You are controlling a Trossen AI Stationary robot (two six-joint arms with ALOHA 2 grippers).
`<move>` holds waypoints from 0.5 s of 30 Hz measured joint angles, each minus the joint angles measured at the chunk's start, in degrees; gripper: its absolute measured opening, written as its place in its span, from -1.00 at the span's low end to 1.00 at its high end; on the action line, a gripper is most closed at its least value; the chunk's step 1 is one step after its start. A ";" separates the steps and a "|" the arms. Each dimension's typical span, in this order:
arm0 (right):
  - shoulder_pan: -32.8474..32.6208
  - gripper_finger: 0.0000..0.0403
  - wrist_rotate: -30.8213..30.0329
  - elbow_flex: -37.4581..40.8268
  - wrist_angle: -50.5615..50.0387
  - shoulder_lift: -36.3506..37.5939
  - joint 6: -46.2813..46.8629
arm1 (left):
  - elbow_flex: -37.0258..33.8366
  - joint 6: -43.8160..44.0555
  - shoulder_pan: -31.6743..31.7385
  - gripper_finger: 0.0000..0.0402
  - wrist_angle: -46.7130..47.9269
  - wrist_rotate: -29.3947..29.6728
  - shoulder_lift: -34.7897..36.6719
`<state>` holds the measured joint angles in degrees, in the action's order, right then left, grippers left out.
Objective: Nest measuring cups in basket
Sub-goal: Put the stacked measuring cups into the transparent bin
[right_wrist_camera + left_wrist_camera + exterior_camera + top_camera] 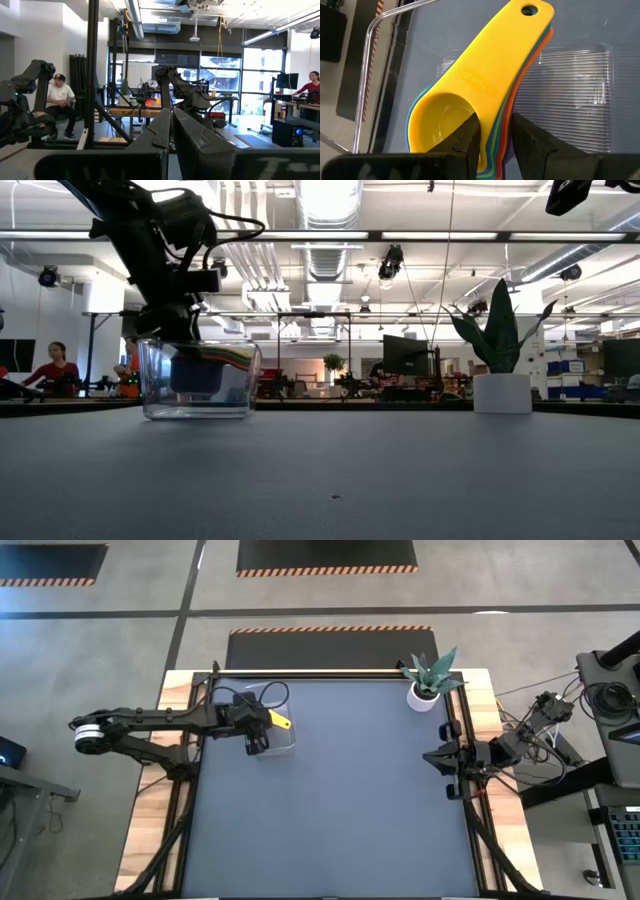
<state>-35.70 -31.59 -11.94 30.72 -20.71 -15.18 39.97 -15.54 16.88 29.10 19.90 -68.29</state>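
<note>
My left gripper will release the nested measuring cups on the ribbed bottom of the clear basket (277, 728) (514, 102).
The measuring cups sit nested in one stack, the yellow cup (470, 85) on top, with teal, green, blue, orange and purple rims showing beneath it. The stack is inside the clear basket (287, 745) at the table's far left. Its handles (281, 721) point toward the table's right edge. In the low view the stack (200, 370) shows high within the basket (150, 395). My left gripper (496, 125) reaches down into the basket and is shut on the stack. My right gripper (440, 757) waits shut at the table's right edge, raised and touching nothing. My left gripper pinches the stacked cup walls (495, 147) where the bowls meet the handles. One finger (467, 132) stands inside the yellow bowl and the other (530, 137) outside the stack. The fingers slant down from the table's left. Whether the stack rests on the basket floor I cannot tell.
A white pot with a green plant (423, 697) stands at the table's far right corner. The dark table mat (330, 810) stretches between the two arms. People sit and stand in the room beyond the table.
</note>
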 joint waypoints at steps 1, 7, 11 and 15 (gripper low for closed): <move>0.00 -0.96 0.00 0.00 0.00 0.00 0.00 | 0.00 0.31 -0.01 -0.58 -0.01 0.00 0.00; 0.00 -0.96 0.00 0.00 0.02 0.00 -0.01 | 0.25 6.79 0.01 -0.58 -0.26 0.00 0.00; 0.00 -0.96 -0.02 0.00 0.02 0.00 -0.02 | 0.31 9.89 -0.02 -0.58 -0.44 -0.02 0.00; 0.00 -0.96 0.00 0.00 0.02 0.00 -0.02 | 0.37 12.72 -0.01 -0.58 -0.09 0.00 0.00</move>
<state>-35.70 -31.59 -11.94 30.74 -20.71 -15.20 40.34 -2.82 16.86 29.02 19.90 -68.29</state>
